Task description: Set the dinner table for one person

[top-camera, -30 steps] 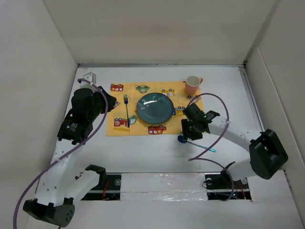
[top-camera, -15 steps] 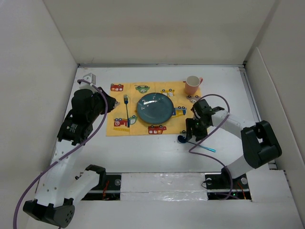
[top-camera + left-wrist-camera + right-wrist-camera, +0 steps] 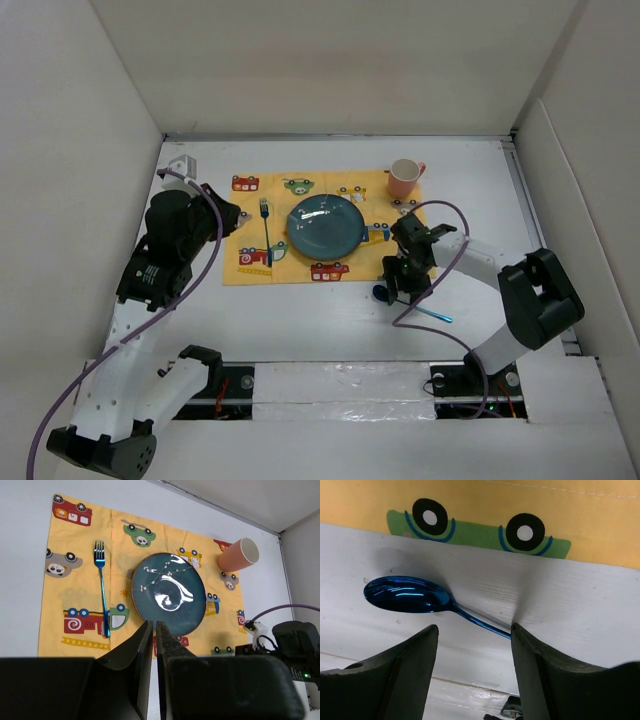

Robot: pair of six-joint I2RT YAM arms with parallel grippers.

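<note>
Next, I close my right gripper on the thin handle [image 3: 399, 300] [image 3: 481, 623] of the blue spoon, behind the bowl of the spoon.
A yellow cartoon-print placemat [image 3: 250, 262] lies on the white dinner table [image 3: 300, 325]. On it sit a dark teal plate [image 3: 325, 224], a blue fork [image 3: 266, 232] left of the plate, and a pink cup [image 3: 404, 177] at its far right corner. A shiny blue spoon [image 3: 412, 303] lies on the bare table just below the mat's right edge; it also shows in the right wrist view [image 3: 410, 596]. My right gripper [image 3: 400, 283] is open, low over the spoon, its handle between the fingers. My left gripper [image 3: 154, 626] is shut and empty, held above the mat's left side.
White panels wall the table on three sides. A small grey bracket [image 3: 184, 161] sits on the left arm's wrist. Purple cables loop from both arms, the right one [image 3: 455, 215] arching over the table beside the mat.
My right gripper has shifted slightly and settled lower over the spoon. The left arm has drawn back a little toward the left. The spoon has not moved.
</note>
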